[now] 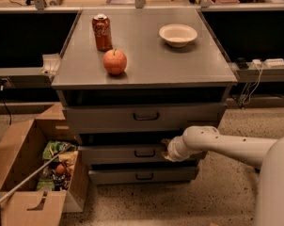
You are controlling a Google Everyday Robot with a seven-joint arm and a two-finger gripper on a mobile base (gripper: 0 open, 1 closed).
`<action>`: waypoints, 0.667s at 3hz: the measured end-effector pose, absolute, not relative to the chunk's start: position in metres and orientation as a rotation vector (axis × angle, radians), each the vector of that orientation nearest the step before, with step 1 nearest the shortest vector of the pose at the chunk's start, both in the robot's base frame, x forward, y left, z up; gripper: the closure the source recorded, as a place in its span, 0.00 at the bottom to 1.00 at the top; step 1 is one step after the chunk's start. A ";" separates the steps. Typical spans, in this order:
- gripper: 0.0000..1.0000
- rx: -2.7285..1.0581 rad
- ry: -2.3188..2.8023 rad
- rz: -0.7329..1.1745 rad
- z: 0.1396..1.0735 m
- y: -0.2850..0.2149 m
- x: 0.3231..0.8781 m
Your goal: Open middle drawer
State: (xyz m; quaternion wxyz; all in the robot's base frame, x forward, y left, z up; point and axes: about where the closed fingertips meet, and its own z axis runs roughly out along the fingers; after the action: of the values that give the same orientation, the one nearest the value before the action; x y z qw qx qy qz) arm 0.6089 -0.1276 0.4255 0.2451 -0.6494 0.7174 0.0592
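Observation:
I should back off, take the drawer front's top edge (156, 146) and pull, because my gripper is pressing on the middle drawer's front beside the handle, with a gap above it.
The middle drawer (114, 154) is the second of three grey drawers in the cabinet, with a small dark loop handle (145, 152) at its centre. Its front stands slightly out from the cabinet face, with a dark gap above it. My gripper (166, 149) is at the end of the white arm (226, 147) that reaches in from the right. It is pressed against the drawer front just right of the handle. The top drawer (109, 117) is above and the lowest drawer (114, 175) is below.
On the cabinet top (179, 65) stand a red soda can (102, 32), an apple (114, 61) and a white bowl (178, 35). An open cardboard box (19, 173) with packets stands on the floor at the left. Cables and a power strip (266, 64) are at the right.

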 end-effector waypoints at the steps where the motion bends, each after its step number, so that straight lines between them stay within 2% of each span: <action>1: 1.00 -1.773 1.958 0.161 0.427 -0.127 0.612; 2: 0.73 -1.773 1.958 0.161 0.433 -0.127 0.615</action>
State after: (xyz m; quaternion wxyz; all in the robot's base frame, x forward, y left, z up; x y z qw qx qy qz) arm 0.6151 -0.1272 0.4330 0.2451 -0.6495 0.7174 0.0591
